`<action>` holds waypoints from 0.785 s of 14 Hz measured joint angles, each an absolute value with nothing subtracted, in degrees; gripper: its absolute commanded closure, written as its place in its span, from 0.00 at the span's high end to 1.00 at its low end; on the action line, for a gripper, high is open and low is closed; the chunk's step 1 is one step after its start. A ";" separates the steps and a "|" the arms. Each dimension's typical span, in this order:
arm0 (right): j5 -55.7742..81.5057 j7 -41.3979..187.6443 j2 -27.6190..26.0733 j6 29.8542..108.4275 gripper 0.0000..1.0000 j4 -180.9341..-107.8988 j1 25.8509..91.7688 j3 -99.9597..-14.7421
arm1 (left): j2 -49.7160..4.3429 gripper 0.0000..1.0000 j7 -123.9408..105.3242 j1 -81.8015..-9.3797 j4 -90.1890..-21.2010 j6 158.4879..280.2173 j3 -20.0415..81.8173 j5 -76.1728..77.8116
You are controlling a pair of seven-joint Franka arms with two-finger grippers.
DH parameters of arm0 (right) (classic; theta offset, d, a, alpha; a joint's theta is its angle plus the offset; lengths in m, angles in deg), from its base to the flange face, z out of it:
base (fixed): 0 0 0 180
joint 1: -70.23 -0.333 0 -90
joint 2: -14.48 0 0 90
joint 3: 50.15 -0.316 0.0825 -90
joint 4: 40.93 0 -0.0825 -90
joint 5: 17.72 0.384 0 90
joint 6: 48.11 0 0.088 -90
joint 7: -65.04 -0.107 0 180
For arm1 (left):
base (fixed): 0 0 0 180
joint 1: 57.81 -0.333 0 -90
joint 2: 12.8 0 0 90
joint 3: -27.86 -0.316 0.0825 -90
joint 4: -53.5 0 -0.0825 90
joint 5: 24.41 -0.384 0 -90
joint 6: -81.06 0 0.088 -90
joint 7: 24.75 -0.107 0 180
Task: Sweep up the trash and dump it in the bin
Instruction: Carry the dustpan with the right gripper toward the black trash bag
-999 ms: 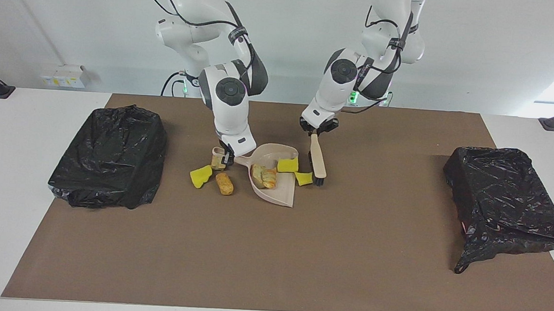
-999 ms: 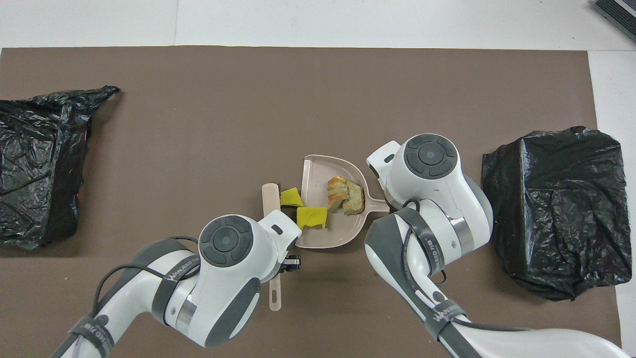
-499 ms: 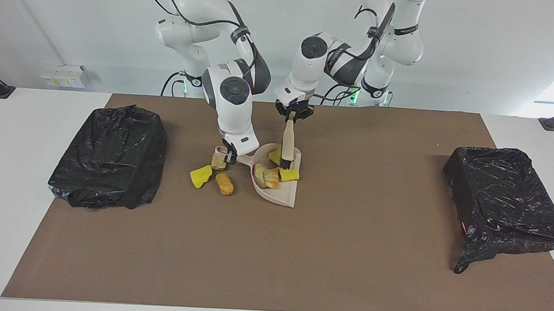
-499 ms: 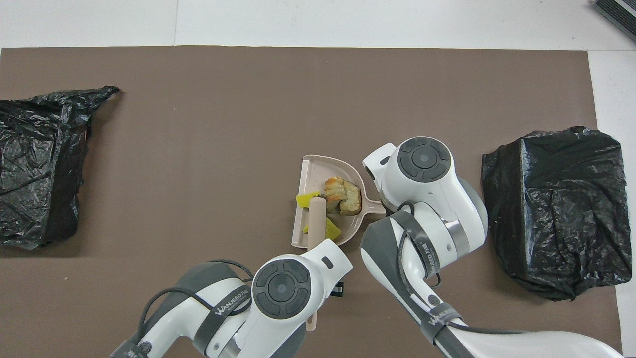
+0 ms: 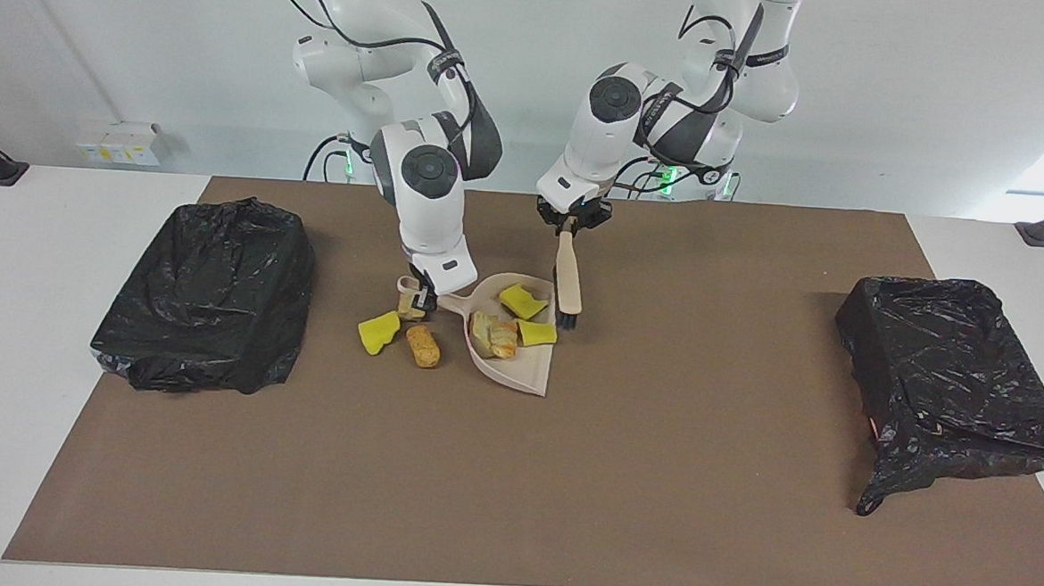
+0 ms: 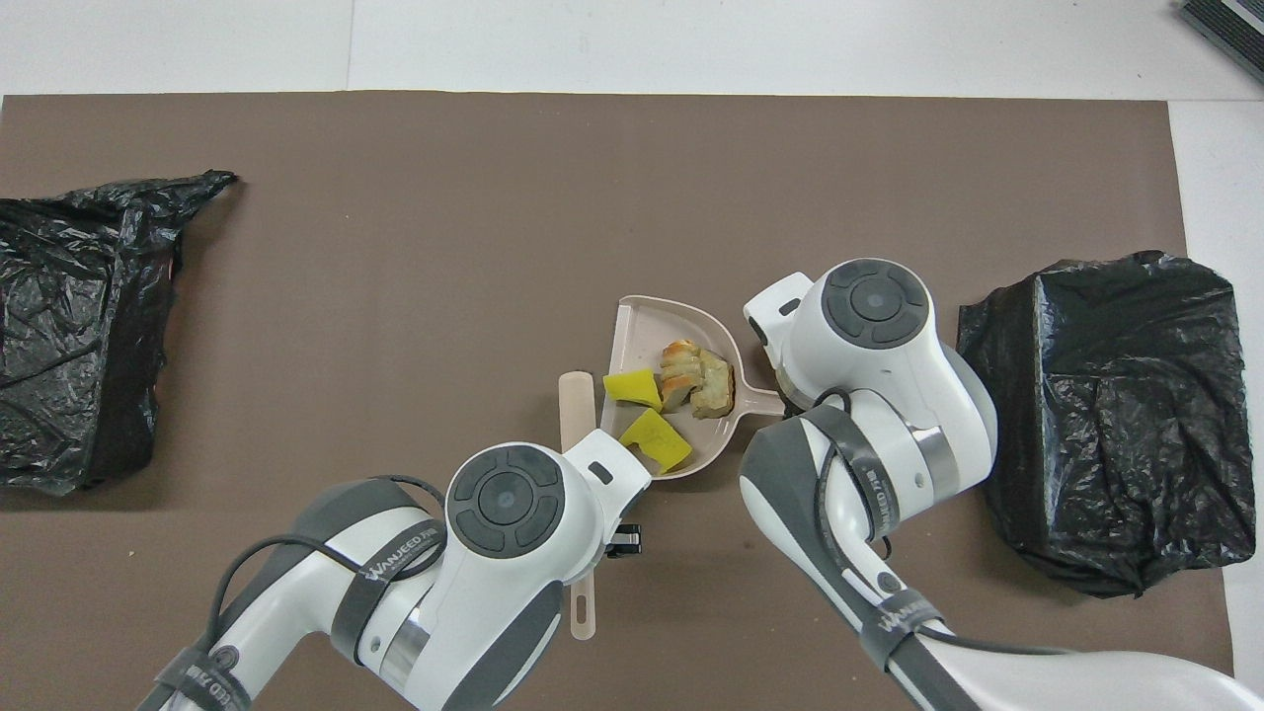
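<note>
My left gripper needs to let go of the beige brush on the brown mat (image 6: 594,587) between my arms, nearer to me than the dustpan.
A beige dustpan (image 5: 522,369) lies mid-table with its handle in my shut right gripper (image 5: 422,298). Inside it sit two yellow sponge pieces (image 5: 522,300) (image 5: 536,332) and a tan crumbly lump (image 5: 495,334); the overhead view shows them too (image 6: 632,388) (image 6: 696,375). My left gripper (image 5: 568,227) is shut on the handle of a beige brush (image 5: 567,277), whose black bristles are down just beside the pan's edge toward the left arm's end. More trash lies on the mat beside the pan handle: a yellow piece (image 5: 378,332), a tan lump (image 5: 423,345) and another lump (image 5: 410,303). The right arm hides these from overhead.
Two bins lined with black bags stand on the brown mat, one toward the right arm's end (image 5: 205,294) (image 6: 1106,415), one toward the left arm's end (image 5: 955,378) (image 6: 79,326). The bare mat stretches away from the robots past the pan.
The left gripper swept the brush across the pan's mouth, pushing both yellow pieces inside, then drew it back out beside the pan. The pan shifted slightly.
</note>
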State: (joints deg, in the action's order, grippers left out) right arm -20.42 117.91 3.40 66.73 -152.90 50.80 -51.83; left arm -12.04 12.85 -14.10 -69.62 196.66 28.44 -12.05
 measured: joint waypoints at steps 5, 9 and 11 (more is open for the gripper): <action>-19.52 121.57 10.67 62.68 0.00 -152.68 58.16 -51.61 | -11.08 0.00 18.88 -14.18 -71.12 193.01 28.55 -13.67; -18.21 134.12 18.18 56.28 0.00 -152.49 68.68 -51.18 | -8.46 0.00 19.31 -11.46 -77.09 195.11 29.48 -13.69; -17.74 144.41 21.52 52.55 0.00 -152.39 76.95 -50.32 | -8.32 0.00 21.59 -8.83 -79.76 199.62 29.89 -13.68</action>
